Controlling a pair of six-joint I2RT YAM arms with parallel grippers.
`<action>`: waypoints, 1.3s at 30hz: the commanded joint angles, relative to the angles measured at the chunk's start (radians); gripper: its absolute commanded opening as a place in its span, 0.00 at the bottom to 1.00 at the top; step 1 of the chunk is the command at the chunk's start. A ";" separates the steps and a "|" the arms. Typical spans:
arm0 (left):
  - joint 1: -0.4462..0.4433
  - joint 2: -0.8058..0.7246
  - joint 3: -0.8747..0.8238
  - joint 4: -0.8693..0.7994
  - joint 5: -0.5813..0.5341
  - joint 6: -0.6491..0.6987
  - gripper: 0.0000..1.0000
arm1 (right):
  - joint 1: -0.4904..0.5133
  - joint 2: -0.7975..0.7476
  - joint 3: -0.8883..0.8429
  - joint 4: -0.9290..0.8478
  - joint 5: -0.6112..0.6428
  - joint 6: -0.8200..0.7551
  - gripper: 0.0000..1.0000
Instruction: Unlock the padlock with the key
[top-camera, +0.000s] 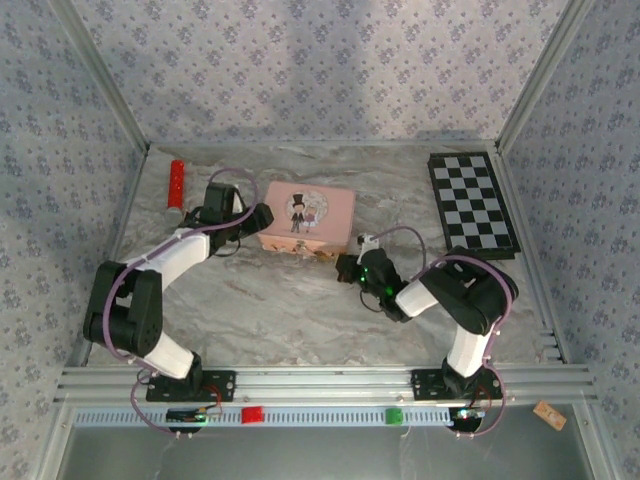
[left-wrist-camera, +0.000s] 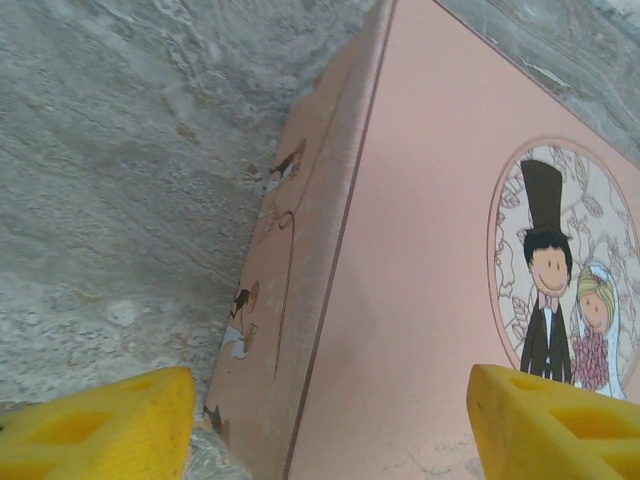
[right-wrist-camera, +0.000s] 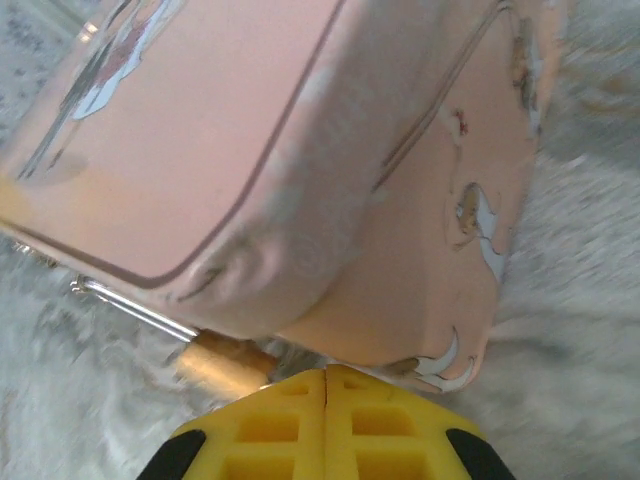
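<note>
The robot's right gripper sits at the brass padlock's outer end while the shackle stays hooked at the tin's front, so it should open and take the silvery shackle (right-wrist-camera: 142, 311).
The tiny brass padlock (right-wrist-camera: 215, 362) hangs from the clasp on the front of the pink tin (right-wrist-camera: 250, 130), its thin silvery shackle (right-wrist-camera: 130, 305) running under the tin's edge. My right gripper (right-wrist-camera: 327, 375) is shut, its yellow fingertips right beside the padlock's end. A blurred greyish bit, apparently the key (right-wrist-camera: 287, 360), bridges the fingertips and the padlock. In the top view this gripper (top-camera: 348, 263) sits at the tin's (top-camera: 305, 215) front right. My left gripper (left-wrist-camera: 330, 430) is open, straddling the tin's (left-wrist-camera: 420, 250) left edge (top-camera: 262, 215).
A folded chessboard (top-camera: 472, 203) lies at the back right. A red stick (top-camera: 176, 184) lies at the back left. Patterned walls close in the table on three sides. Small red (top-camera: 252, 414) and green (top-camera: 394, 414) blocks sit on the front rail.
</note>
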 joint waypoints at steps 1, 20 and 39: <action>-0.010 0.027 0.025 0.033 0.074 0.008 0.67 | -0.056 -0.007 0.032 -0.050 -0.019 -0.046 0.00; -0.136 0.006 -0.053 0.056 0.073 -0.046 0.59 | -0.097 -0.113 0.004 -0.157 -0.180 -0.251 0.33; -0.241 -0.003 -0.033 0.029 0.066 -0.071 0.57 | -0.243 -0.159 0.347 -0.882 -0.680 -0.900 0.38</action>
